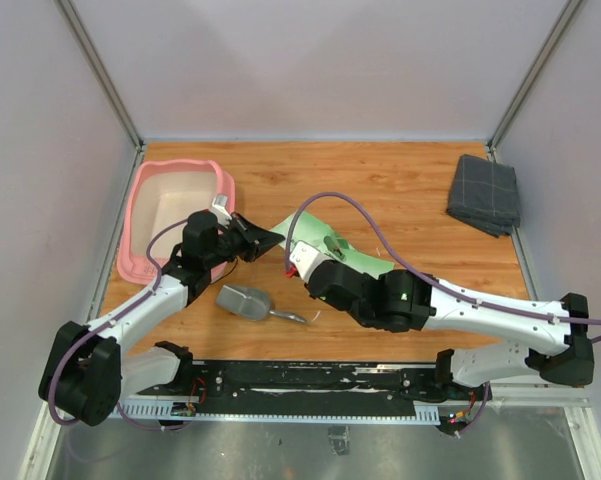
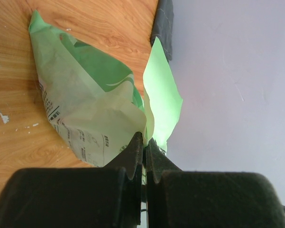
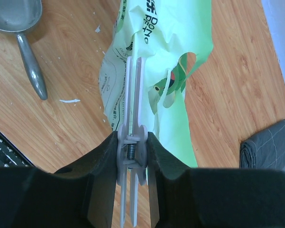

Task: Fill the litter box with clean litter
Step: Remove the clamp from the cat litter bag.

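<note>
I will use my right gripper to set the pale grey spring clip down on the bare wood (image 1: 454, 270) just in front of the grey folded cloth.
The pink litter box (image 1: 138, 215) stands at the far left, and its cream inside shows no granules. The clean litter is hidden. A light green printed bag (image 1: 345, 252) lies at mid table. My left gripper (image 1: 268, 240) is shut on the bag's edge, as the left wrist view shows (image 2: 143, 138), with the bag (image 2: 85, 109) spreading away from it. My right gripper (image 1: 298, 262) is shut on a pale grey spring clip (image 3: 133, 142) that is off the bag, in the air above it.
A grey metal scoop (image 1: 248, 302) lies on the wood in front of the litter box, also in the right wrist view (image 3: 19, 19). A grey folded cloth (image 1: 483, 193) lies at the far right. Small white crumbs dot the table near the scoop.
</note>
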Robot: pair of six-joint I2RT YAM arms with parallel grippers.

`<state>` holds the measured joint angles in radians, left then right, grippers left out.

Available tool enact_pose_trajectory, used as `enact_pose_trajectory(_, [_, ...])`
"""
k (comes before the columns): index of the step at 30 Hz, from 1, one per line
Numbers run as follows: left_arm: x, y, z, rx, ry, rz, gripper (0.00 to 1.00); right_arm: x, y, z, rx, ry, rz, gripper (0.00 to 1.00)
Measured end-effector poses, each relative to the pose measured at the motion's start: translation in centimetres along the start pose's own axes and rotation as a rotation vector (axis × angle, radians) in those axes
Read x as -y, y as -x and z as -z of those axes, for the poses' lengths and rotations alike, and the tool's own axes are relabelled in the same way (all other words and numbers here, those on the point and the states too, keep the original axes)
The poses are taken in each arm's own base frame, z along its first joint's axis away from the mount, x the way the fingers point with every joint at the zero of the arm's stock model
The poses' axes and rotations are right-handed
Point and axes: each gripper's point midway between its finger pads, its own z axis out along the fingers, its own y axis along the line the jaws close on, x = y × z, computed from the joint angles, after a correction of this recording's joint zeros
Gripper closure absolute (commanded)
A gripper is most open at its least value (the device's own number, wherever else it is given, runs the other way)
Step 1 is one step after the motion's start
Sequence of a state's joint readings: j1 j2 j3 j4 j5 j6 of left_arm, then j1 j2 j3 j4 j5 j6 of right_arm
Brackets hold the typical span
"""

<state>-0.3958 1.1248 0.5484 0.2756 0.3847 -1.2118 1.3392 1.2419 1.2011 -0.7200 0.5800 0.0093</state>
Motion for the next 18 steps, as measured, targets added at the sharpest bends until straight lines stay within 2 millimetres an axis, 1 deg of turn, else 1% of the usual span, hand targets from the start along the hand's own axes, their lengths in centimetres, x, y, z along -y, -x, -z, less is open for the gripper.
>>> enact_pose_trajectory(4, [0.0,0.0,0.0,0.001,0.000,0.000,1.00,0.3,0.1,0.5,0.015,0.004,-0.018,0.99])
enact_pose_trajectory(7, [0.0,0.0,0.0,0.002,0.001,0.000,1.00,1.1,0.2,0.9,0.028,-0.011,-0.041,0.99])
enact_pose_trajectory(9, [0.0,0.0,0.0,0.003,-0.001,-0.001,1.00,2.1,0.1,1.1,0.030,-0.036,-0.059,0.99])
enact_pose_trajectory(12, [-0.1,0.0,0.0,0.003,-0.001,-0.001,1.00,4.2,-0.4,1.2,0.013,-0.093,-0.095,0.99])
enact_pose_trajectory(15, [-0.1,0.0,0.0,0.003,-0.001,-0.001,1.00,7.5,-1.3,1.0,-0.027,-0.190,-0.155,0.99])
enact_pose_trajectory(17, [-0.1,0.0,0.0,0.003,-0.001,-0.001,1.00,9.9,-2.4,0.7,-0.070,-0.270,-0.192,0.99])
enact_pose_trajectory(18, [-0.1,0.0,0.0,0.003,-0.001,-0.001,1.00,10.7,-3.0,0.6,-0.091,-0.299,-0.204,0.99])
